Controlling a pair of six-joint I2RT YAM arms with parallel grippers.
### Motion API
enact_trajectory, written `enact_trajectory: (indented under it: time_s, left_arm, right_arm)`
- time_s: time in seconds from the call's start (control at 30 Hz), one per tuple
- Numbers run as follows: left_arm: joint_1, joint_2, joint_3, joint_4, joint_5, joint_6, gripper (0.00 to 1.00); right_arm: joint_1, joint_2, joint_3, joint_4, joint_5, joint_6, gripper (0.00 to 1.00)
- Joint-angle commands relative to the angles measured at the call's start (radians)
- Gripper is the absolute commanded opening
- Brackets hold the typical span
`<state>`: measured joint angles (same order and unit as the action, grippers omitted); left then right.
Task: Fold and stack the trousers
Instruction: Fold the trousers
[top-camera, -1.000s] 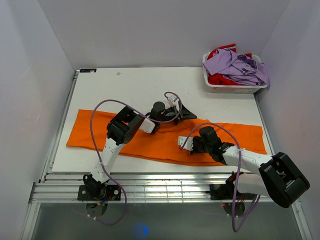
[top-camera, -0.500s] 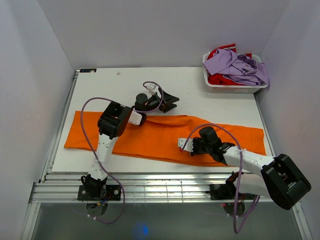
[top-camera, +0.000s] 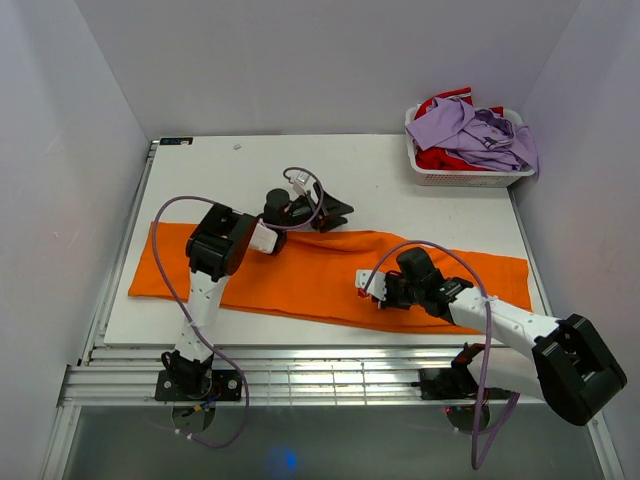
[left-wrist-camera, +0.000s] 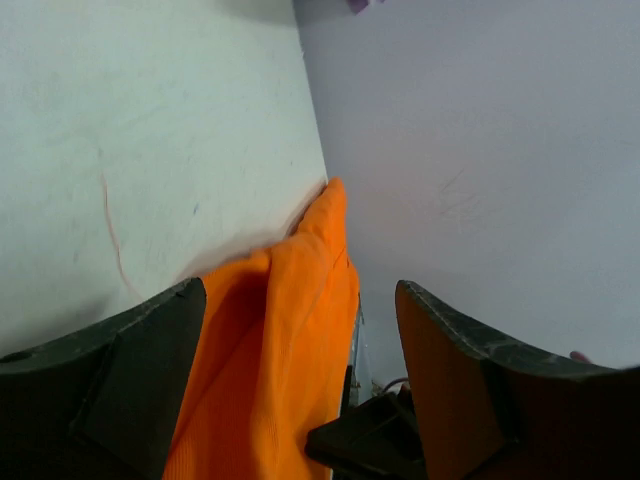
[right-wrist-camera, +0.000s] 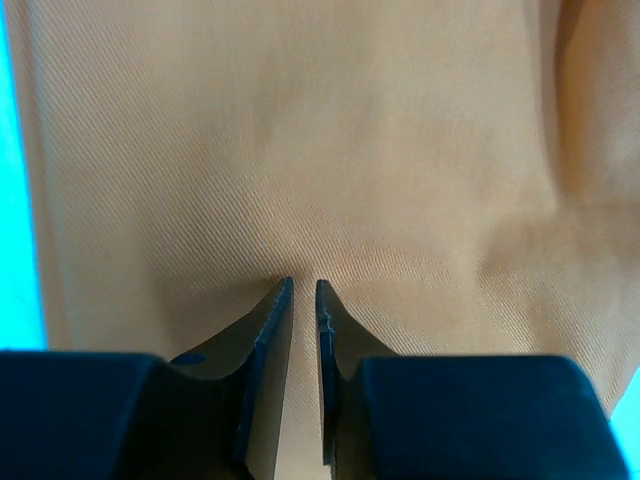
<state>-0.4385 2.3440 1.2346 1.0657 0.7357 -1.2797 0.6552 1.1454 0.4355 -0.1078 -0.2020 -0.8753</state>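
I should pinch that fold (left-wrist-camera: 286, 320) with my left gripper while my right gripper takes it farther along, because a raised fold bunches the trousers' far edge near the middle.
The orange trousers (top-camera: 300, 275) lie flat at full length across the near half of the white table (top-camera: 400, 170). My left gripper (top-camera: 338, 214) is open and empty, hovering just past the trousers' far edge near the middle. In the left wrist view the cloth (left-wrist-camera: 290, 360) shows between the spread fingers, with the gripper (left-wrist-camera: 300, 290) clear of it. My right gripper (top-camera: 385, 291) rests on the trousers right of centre. In the right wrist view its jaws (right-wrist-camera: 304, 282) are nearly together, tips pressed on the flat cloth (right-wrist-camera: 350, 150), with no fold seen between them.
A white basket (top-camera: 470, 179) stands at the far right corner, holding a lilac shirt (top-camera: 475, 130) and a red garment (top-camera: 440, 158). Walls close in on the left, back and right. The table's near edge meets a metal rail (top-camera: 300, 355).
My left gripper has moved left and toward the back, off the middle of the trousers to just past their far edge. The right gripper has stayed pressed on the cloth.
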Motion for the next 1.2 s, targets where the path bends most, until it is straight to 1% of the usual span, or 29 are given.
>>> enact_trajectory:
  time_s: [0.0, 0.03, 0.07, 0.13, 0.17, 0.23, 0.3, 0.33, 0.37, 0.43, 0.5, 0.7, 0.83, 0.87, 0.97, 1.1, 1.17]
  left_arm:
    - [-0.012, -0.173, -0.099, -0.07, 0.068, 0.106, 0.85]
    - [-0.012, -0.196, -0.119, -0.116, 0.076, 0.133, 0.82]
    - [-0.014, -0.213, -0.133, -0.143, 0.085, 0.178, 0.76]
    - [-0.014, -0.245, -0.159, -0.182, 0.123, 0.2, 0.71]
    - [-0.016, -0.256, -0.171, -0.188, 0.132, 0.207, 0.67]
    - [-0.019, -0.278, -0.198, -0.193, 0.168, 0.227, 0.64]
    - [-0.029, -0.296, -0.222, -0.207, 0.188, 0.281, 0.6]
    - [-0.032, -0.317, -0.236, -0.231, 0.192, 0.301, 0.59]
    - [-0.037, -0.325, -0.248, -0.237, 0.197, 0.318, 0.58]
    - [-0.04, -0.337, -0.279, -0.279, 0.208, 0.365, 0.53]
    - [-0.043, -0.339, -0.303, -0.3, 0.214, 0.379, 0.48]
    - [-0.06, -0.334, -0.365, -0.332, 0.209, 0.434, 0.45]
    - [-0.062, -0.36, -0.386, -0.323, 0.226, 0.465, 0.44]
    - [-0.062, -0.374, -0.385, -0.323, 0.228, 0.492, 0.47]
    - [-0.062, -0.419, -0.366, -0.343, 0.258, 0.529, 0.5]
    - [-0.062, -0.46, -0.348, -0.441, 0.268, 0.601, 0.49]
    - [-0.055, -0.485, -0.354, -0.449, 0.269, 0.615, 0.5]
  right_arm:
    - [0.004, -0.065, 0.1, -0.09, -0.071, 0.128, 0.22]
    - [0.004, -0.072, 0.13, -0.092, -0.077, 0.145, 0.22]
    - [0.003, -0.075, 0.146, -0.096, -0.079, 0.165, 0.22]
    - [-0.002, -0.07, 0.198, -0.115, -0.076, 0.225, 0.22]
    - [-0.014, -0.058, 0.215, -0.118, -0.076, 0.243, 0.23]
    - [-0.04, -0.038, 0.252, -0.119, -0.065, 0.3, 0.22]
    - [-0.106, 0.013, 0.324, -0.119, -0.068, 0.344, 0.21]
    - [-0.135, 0.033, 0.353, -0.124, -0.076, 0.401, 0.21]
    - [-0.188, 0.078, 0.415, -0.128, -0.079, 0.432, 0.2]
    - [-0.232, 0.125, 0.472, -0.136, -0.086, 0.511, 0.2]
    - [-0.259, 0.2, 0.558, -0.157, -0.096, 0.538, 0.21]
    - [-0.263, 0.39, 0.729, -0.214, -0.108, 0.59, 0.2]
    - [-0.262, 0.494, 0.798, -0.236, -0.102, 0.599, 0.2]
    - [-0.259, 0.526, 0.799, -0.239, -0.099, 0.593, 0.2]
    - [-0.259, 0.568, 0.78, -0.233, -0.073, 0.567, 0.2]
    - [-0.252, 0.582, 0.726, -0.231, -0.098, 0.533, 0.19]
    - [-0.244, 0.564, 0.688, -0.234, -0.115, 0.519, 0.18]
